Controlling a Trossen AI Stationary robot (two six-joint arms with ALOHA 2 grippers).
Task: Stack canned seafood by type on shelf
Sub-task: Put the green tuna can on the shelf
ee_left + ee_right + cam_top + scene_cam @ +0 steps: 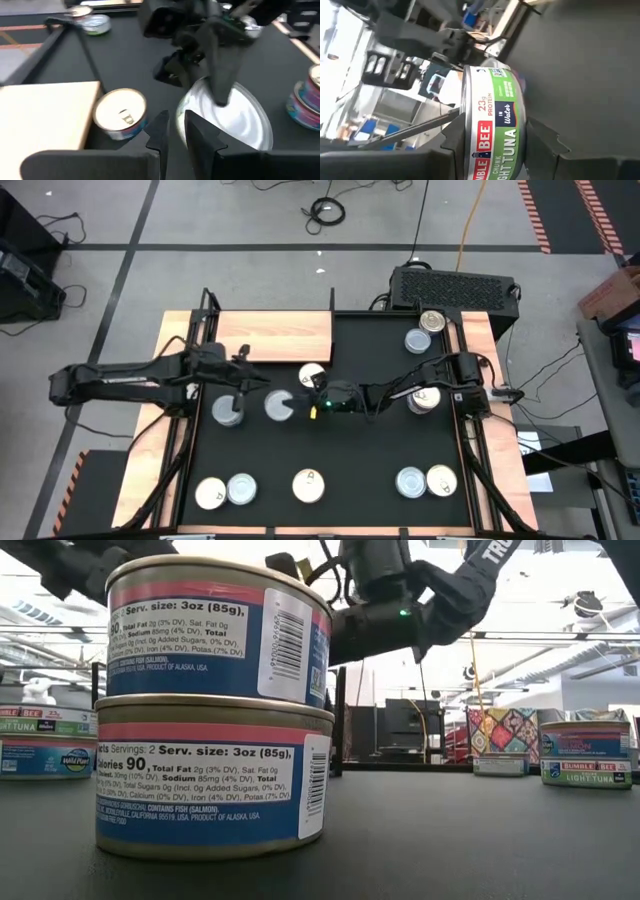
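Note:
My right gripper will set the tuna tin down near the middle of the light wooden shelf (267, 332).
My right gripper (296, 406) reaches in from the table's right and is shut on a silver-topped tuna tin (278, 405), whose green label (495, 125) fills the right wrist view. My left gripper (257, 385) hovers just left of that tin with its fingers (161, 131) a narrow gap apart, touching nothing. A cream-topped tin (312, 375) stands on the black mat beside the near right corner of the light wooden shelf (275, 338). A grey-topped tin (228, 412) stands on another tin below my left gripper. My right gripper holds the tuna tin by its flat faces: one finger (220, 75) lies across the silver lid (240, 120), and the other presses on the opposite flat end, both in sight in the right wrist view. The fingers come in level from the table's right. The tin looks lifted off the mat, slightly tilted.
Other tins stand on the mat: two at the far right (418, 340), a stack of two under my right arm (425, 398), several along the near edge (308, 485). A stack of two salmon tins (215, 710) fills the low view. Wooden strips and rails border the mat (350, 450).

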